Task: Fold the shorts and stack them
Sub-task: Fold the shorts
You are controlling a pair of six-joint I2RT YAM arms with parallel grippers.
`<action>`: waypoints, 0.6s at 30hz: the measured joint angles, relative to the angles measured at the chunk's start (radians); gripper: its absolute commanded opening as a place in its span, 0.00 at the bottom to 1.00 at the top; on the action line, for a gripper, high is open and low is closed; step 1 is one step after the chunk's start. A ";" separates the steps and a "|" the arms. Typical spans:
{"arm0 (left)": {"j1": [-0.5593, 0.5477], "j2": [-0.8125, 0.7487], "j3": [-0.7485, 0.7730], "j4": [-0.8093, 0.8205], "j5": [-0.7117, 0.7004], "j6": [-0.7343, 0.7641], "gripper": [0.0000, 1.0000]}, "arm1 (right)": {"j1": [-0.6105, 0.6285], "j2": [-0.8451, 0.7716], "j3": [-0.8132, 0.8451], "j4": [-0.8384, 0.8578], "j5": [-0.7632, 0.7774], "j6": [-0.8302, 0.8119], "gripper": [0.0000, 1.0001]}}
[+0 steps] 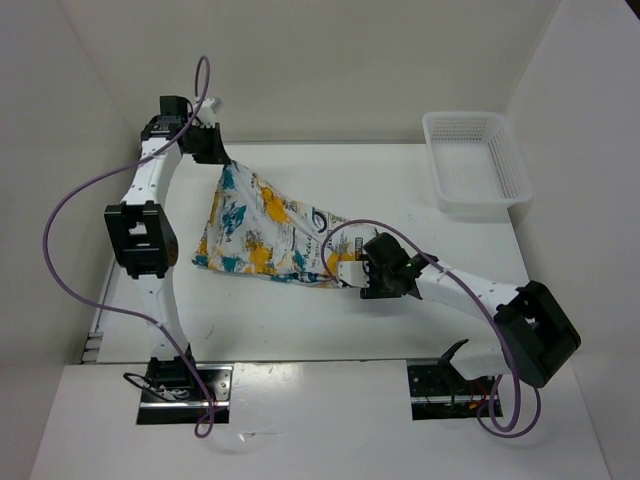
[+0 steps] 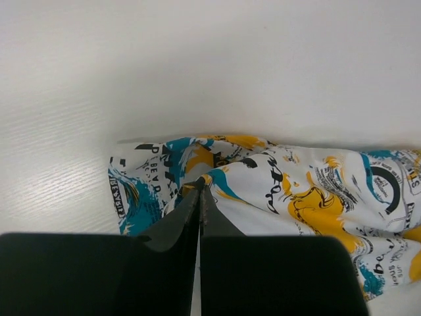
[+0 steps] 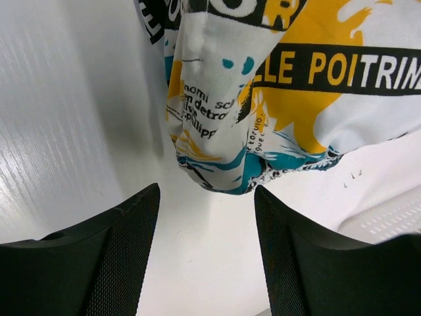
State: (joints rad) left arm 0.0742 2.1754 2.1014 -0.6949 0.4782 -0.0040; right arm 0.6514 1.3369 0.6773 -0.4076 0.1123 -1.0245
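The left gripper pinches the shorts' back corner while their near edge lies spread out, so it should open, take that near edge (image 1: 222,266) and carry it outward.
The shorts (image 1: 262,228) are white cloth with yellow-orange and teal patches and dark lettering. They lie stretched across the middle of the table, one corner pulled up toward the back left. My left gripper (image 1: 222,160) is shut on that corner; in the left wrist view its jaws (image 2: 199,189) pinch a fold of the shorts (image 2: 283,187). My right gripper (image 1: 350,272) is open just off the cloth's right corner. In the right wrist view the shorts' corner (image 3: 256,99) hangs just beyond my open fingers (image 3: 125,230), with bare table between them.
A white plastic mesh basket (image 1: 475,162) stands empty at the back right of the table. The white walls close the table at the back and both sides. A purple cable loops from each arm.
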 measured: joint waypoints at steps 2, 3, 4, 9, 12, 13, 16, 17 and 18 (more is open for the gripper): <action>-0.002 0.023 0.006 0.000 -0.018 0.003 0.23 | 0.000 0.000 0.000 0.004 -0.001 -0.006 0.65; -0.004 0.042 0.007 0.000 -0.033 0.003 0.45 | 0.000 0.000 0.000 0.004 0.000 -0.008 0.65; -0.006 0.061 0.007 0.001 -0.049 0.003 0.52 | 0.000 0.000 0.000 0.004 0.000 -0.010 0.65; -0.020 0.147 0.004 -0.018 -0.122 0.000 0.68 | -0.003 0.000 0.001 0.003 0.000 -0.001 0.66; -0.022 0.099 -0.063 -0.019 -0.119 0.000 0.69 | -0.011 0.000 0.016 -0.002 -0.005 0.031 0.66; -0.021 0.056 -0.107 -0.018 -0.113 0.000 0.69 | -0.015 0.000 0.027 -0.003 -0.007 0.043 0.66; -0.016 -0.114 -0.239 -0.057 -0.106 -0.001 0.64 | -0.022 -0.008 0.061 -0.005 -0.027 0.074 0.66; -0.015 -0.167 -0.271 -0.072 -0.106 -0.001 0.62 | -0.022 -0.011 0.071 -0.005 -0.035 0.081 0.66; -0.014 -0.232 -0.311 -0.095 -0.106 0.000 0.59 | -0.022 -0.015 0.077 -0.005 -0.042 0.086 0.66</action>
State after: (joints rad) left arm 0.0605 1.9438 1.7905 -0.7895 0.3717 -0.0036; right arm 0.6292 1.3216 0.7547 -0.4126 0.0704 -0.9382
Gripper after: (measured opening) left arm 0.628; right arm 0.656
